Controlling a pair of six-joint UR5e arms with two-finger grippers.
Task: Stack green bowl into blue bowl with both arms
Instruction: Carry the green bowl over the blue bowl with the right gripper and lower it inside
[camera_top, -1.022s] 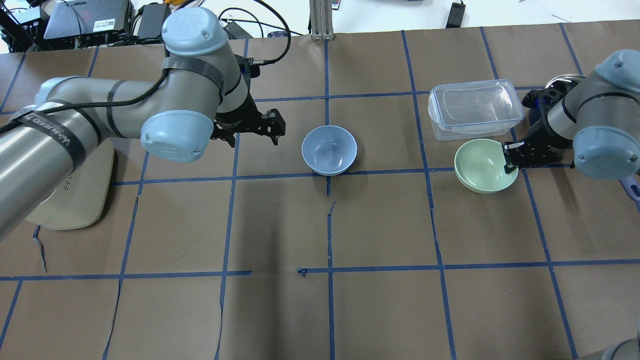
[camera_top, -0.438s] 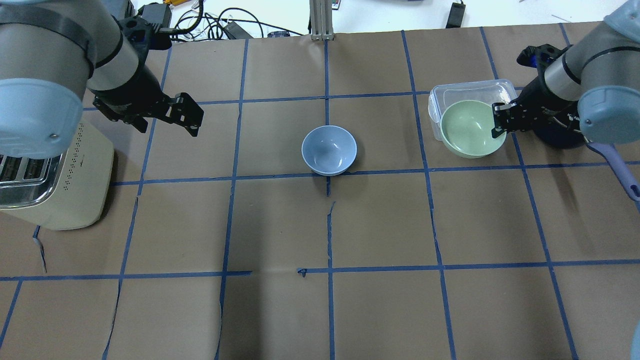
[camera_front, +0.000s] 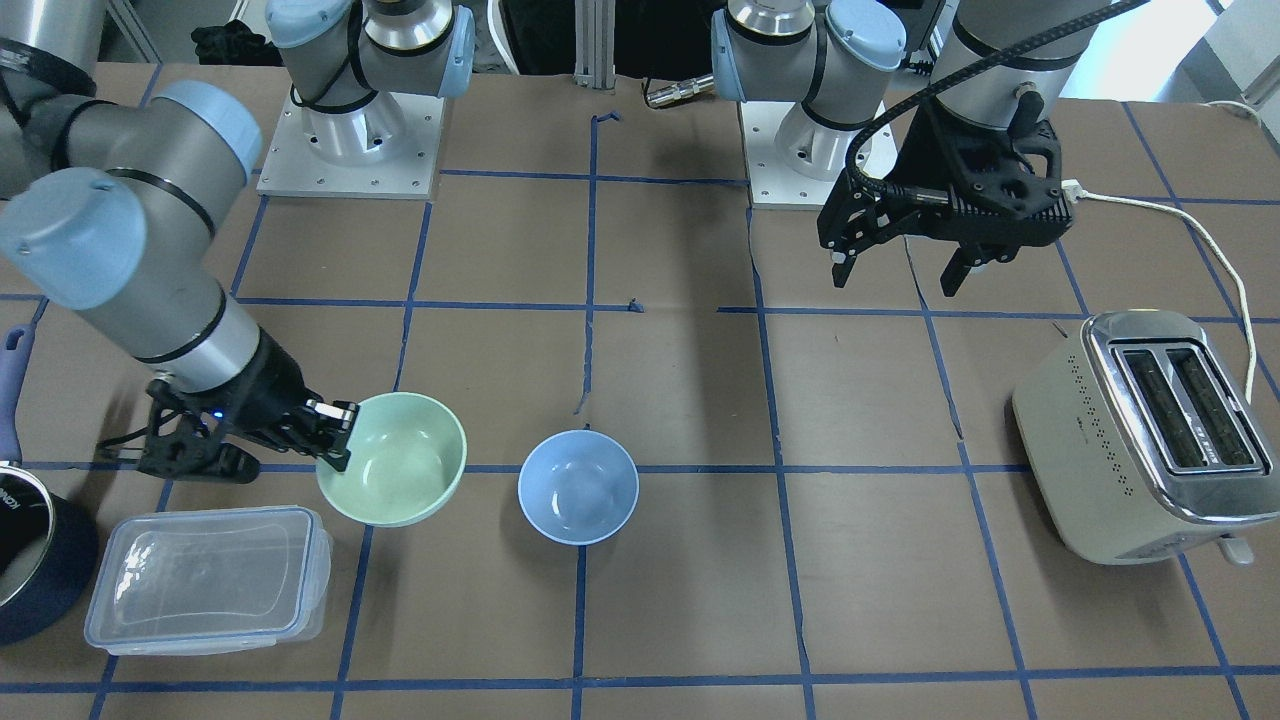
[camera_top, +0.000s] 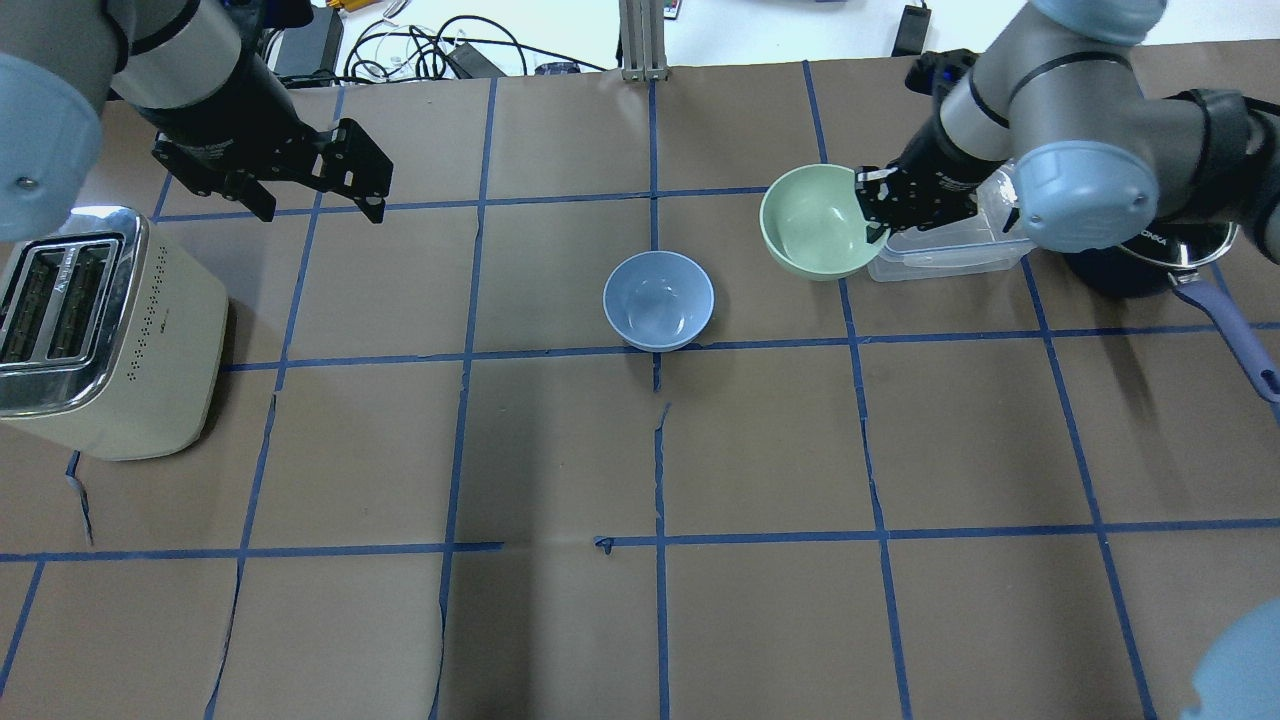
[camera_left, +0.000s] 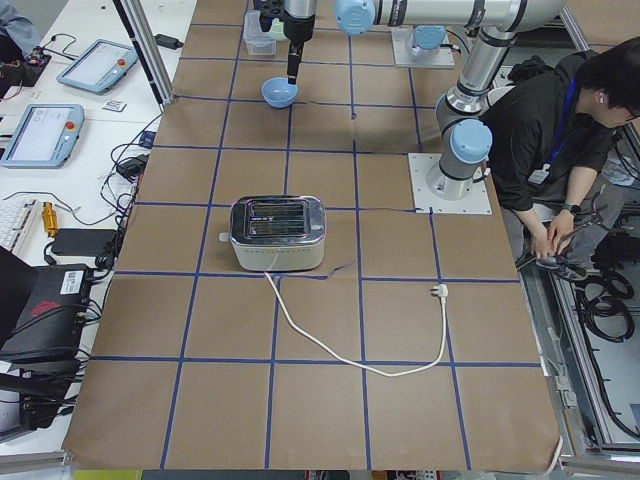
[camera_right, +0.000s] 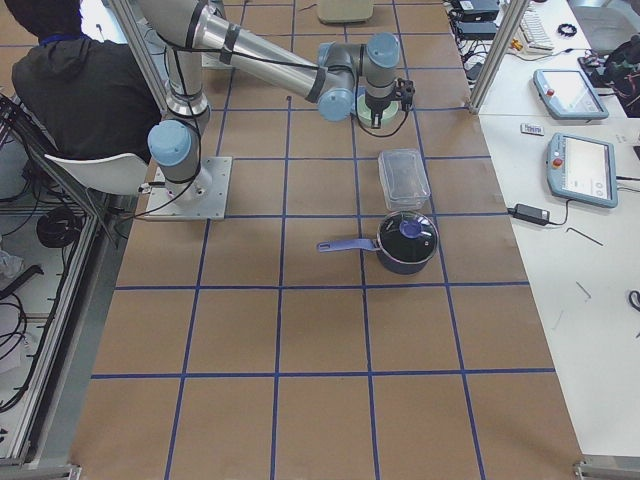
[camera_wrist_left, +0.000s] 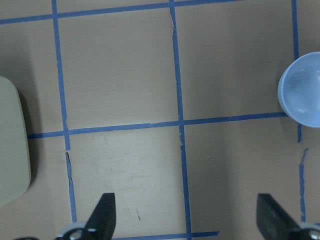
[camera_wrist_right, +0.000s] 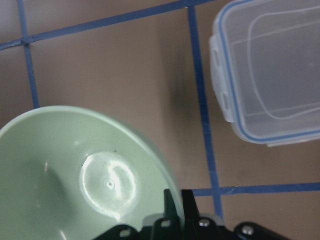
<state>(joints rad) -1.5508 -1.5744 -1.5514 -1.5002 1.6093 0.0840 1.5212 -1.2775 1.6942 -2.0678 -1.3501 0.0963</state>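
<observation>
I should release the green bowl with my right gripper inside the empty blue bowl (camera_front: 578, 486) that sits over the tape crossing.
The pale blue bowl (camera_top: 658, 300) stands empty at the table's middle; it also shows in the front view (camera_front: 578, 486) and at the left wrist view's right edge (camera_wrist_left: 302, 91). My right gripper (camera_top: 872, 200) is shut on the rim of the mint-green bowl (camera_top: 812, 222) and holds it in the air, to the right of the blue bowl and apart from it. The green bowl fills the lower left of the right wrist view (camera_wrist_right: 75, 175). My left gripper (camera_top: 325, 175) is open and empty, raised over the table far left of the blue bowl.
A clear lidded container (camera_top: 950, 245) and a dark saucepan (camera_top: 1150, 255) with a purple handle sit under and behind my right arm. A cream toaster (camera_top: 100, 330) stands at the left, its cord trailing off.
My right gripper has lifted the green bowl and carried it left, past the clear container, towards the blue bowl. My left arm has drawn back to the left and farther away.
</observation>
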